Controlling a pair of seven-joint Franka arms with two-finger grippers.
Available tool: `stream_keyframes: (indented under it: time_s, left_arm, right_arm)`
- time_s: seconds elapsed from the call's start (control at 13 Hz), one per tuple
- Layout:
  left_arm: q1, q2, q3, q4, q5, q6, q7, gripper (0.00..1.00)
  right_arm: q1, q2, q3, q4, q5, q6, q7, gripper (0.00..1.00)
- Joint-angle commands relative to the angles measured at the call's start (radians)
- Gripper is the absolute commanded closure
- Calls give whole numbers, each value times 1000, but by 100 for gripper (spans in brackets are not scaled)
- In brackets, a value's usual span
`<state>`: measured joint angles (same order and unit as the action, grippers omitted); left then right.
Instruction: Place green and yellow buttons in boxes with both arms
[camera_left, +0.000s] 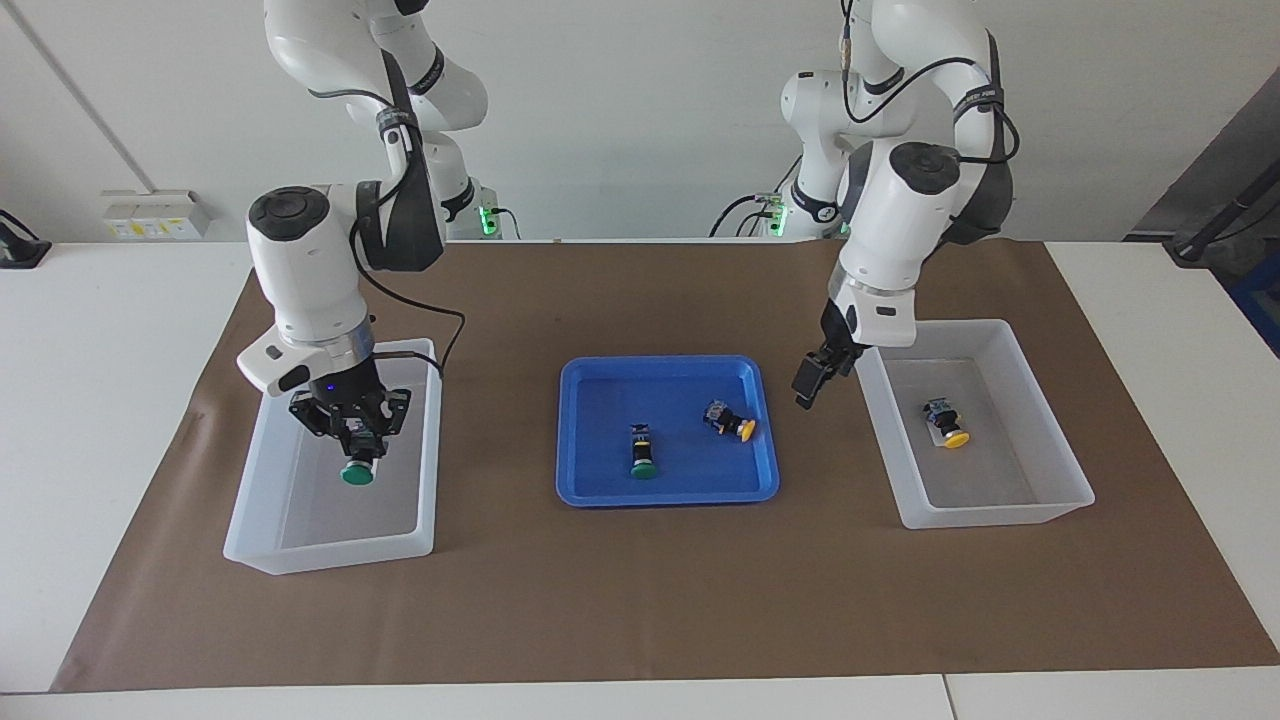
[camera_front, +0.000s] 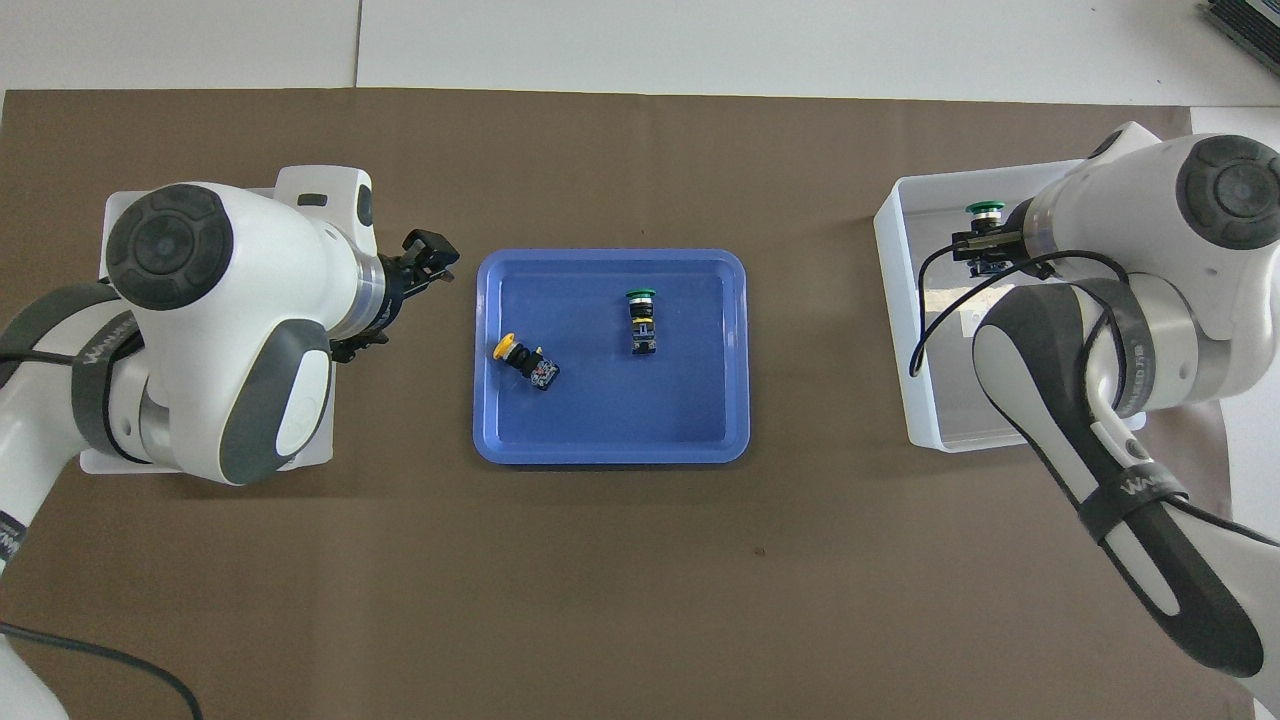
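Next, my left gripper should go to the yellow button on the blue tray (camera_front: 525, 360), near the green button, and close there.
My right gripper (camera_left: 352, 435) (camera_front: 985, 243) is shut on a green button (camera_left: 357, 470) (camera_front: 985, 210), which it holds level, cap pointing away from me, over the inside of the box (camera_left: 335, 555) (camera_front: 890, 300) at the right arm's end. My left gripper (camera_left: 808, 385) (camera_front: 432, 262) is open and holds nothing, in the air between the blue tray (camera_left: 600, 492) (camera_front: 600, 452) and the other box (camera_left: 1000, 515) (camera_front: 318, 450). In that box lies a yellow button (camera_left: 948, 425); the left arm hides it in the overhead view. On the tray lie a green button (camera_left: 641, 455) (camera_front: 641, 318) and a yellow button (camera_left: 732, 421) (camera_front: 525, 360).
A brown mat (camera_left: 640, 600) (camera_front: 640, 560) covers the middle of the white table, and both boxes and the tray stand on it. A black cable loops from the right wrist over its box.
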<state>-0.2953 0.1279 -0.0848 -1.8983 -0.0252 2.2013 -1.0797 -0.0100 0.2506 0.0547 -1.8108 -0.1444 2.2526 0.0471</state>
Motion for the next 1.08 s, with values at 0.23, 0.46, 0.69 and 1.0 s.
stream_keyframes:
  time_s: [0.23, 0.46, 0.69, 1.0]
  left_arm:
    - [-185, 261, 22, 68, 181, 146, -547, 0]
    - [-192, 263, 22, 27, 192, 130, -548, 0]
    - [-196, 262, 22, 10, 192, 135, -548, 0]
    - [-191, 260, 19, 4, 197, 133, -529, 68]
  right_arm:
    - [-100, 110, 16, 4, 8, 155, -171, 100]
    - [-120, 171, 16, 28, 12, 199, -181, 100]
    - [-125, 217, 14, 37, 12, 255, -179, 100]
    - [-122, 226, 14, 37, 12, 277, -173, 58]
